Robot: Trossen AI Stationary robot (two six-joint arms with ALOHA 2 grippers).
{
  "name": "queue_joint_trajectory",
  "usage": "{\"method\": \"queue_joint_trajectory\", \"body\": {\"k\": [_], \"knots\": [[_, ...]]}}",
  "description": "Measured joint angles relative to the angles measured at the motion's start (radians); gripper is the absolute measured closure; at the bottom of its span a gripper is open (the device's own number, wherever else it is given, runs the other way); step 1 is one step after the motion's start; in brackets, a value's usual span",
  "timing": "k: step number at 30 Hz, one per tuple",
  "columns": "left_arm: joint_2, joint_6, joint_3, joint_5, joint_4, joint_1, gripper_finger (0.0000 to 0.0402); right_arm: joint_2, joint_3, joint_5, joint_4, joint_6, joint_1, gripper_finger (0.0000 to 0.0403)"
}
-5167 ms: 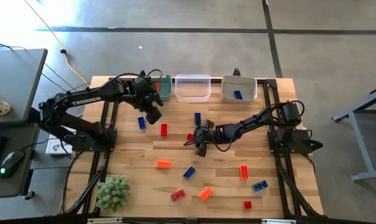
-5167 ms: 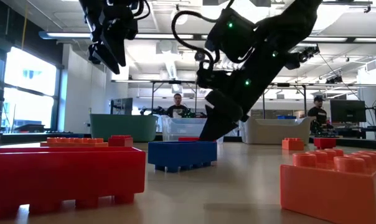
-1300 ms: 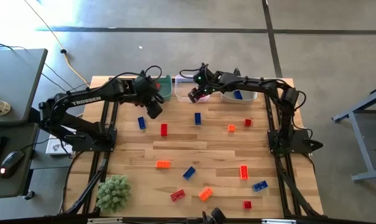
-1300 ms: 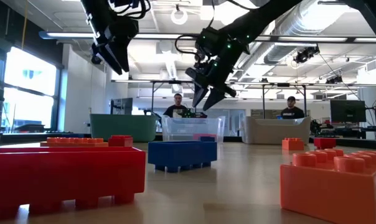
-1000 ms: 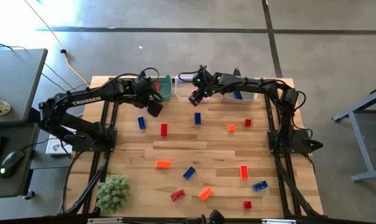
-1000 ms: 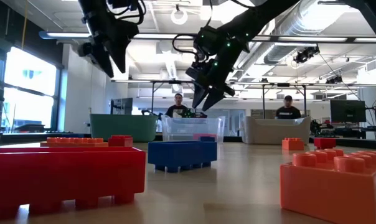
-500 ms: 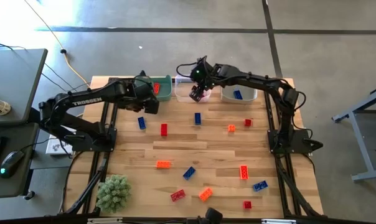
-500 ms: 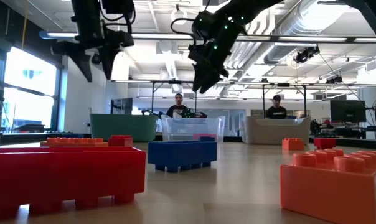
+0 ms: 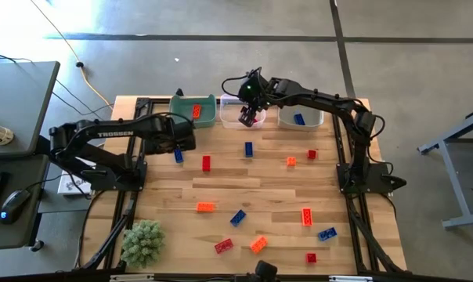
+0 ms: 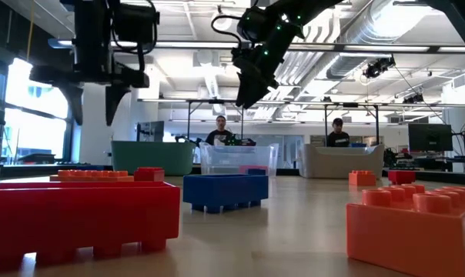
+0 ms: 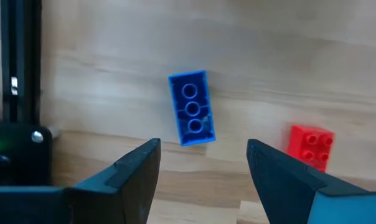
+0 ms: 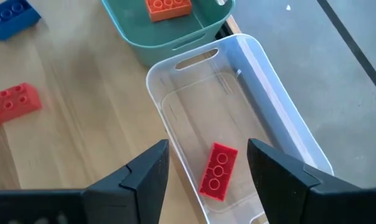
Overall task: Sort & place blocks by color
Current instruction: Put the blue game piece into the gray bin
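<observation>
I need to close my left gripper on the long sides (image 9: 178,157) (image 11: 193,114) of the upside-down blue brick that lies next to the red brick.
My left gripper (image 9: 185,143) is open and empty, pointing down just above a blue brick (image 11: 191,107) that lies flat on the table's left part; a red brick (image 11: 309,146) lies beside it. My right gripper (image 9: 249,116) is open and empty above the clear bin (image 9: 242,103). A red brick (image 12: 218,171) lies on that bin's floor. The teal bin (image 9: 206,117) holds an orange brick (image 12: 168,6). The white bin (image 9: 301,102) holds a blue brick (image 9: 299,119).
Loose bricks are scattered on the wooden table: blue (image 9: 249,149), orange (image 9: 291,161) and red (image 9: 312,154) in the middle, several more toward the near edge. A green spiky ball (image 9: 142,241) sits at the near left corner. People stand in the room beyond the table.
My left gripper has drawn back from the teal bin toward the table's left and near side, turned to point down, and come lower over the blue brick. My right gripper has risen and stayed over the clear bin.
</observation>
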Motion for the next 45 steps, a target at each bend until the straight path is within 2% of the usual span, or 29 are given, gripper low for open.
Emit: {"method": "queue_joint_trajectory", "body": {"k": [12, 24, 35, 39, 45], "knots": [[0.000, -0.161, -0.131, 0.003, 0.130, -0.009, 0.0172, 0.000, 0.000, 0.000, -0.003, -0.011, 0.000, 0.0199], [0.085, -0.179, -0.198, 0.002, 0.278, -0.009, 0.0172, 0.000, 0.000, -0.001, -0.002, -0.026, 0.000, 0.0199], [0.225, -0.151, -0.198, 0.000, 0.298, -0.009, 0.0172, 0.000, -0.001, -0.002, -0.002, -0.026, 0.000, 0.0199], [0.253, -0.084, -0.195, -0.017, 0.303, -0.009, 0.0173, 0.000, -0.001, -0.002, -0.002, -0.026, 0.000, 0.0199], [0.258, 0.032, -0.194, -0.030, 0.311, -0.008, 0.0214, 0.000, -0.001, -0.003, -0.002, -0.024, 0.000, 0.0199]]}}
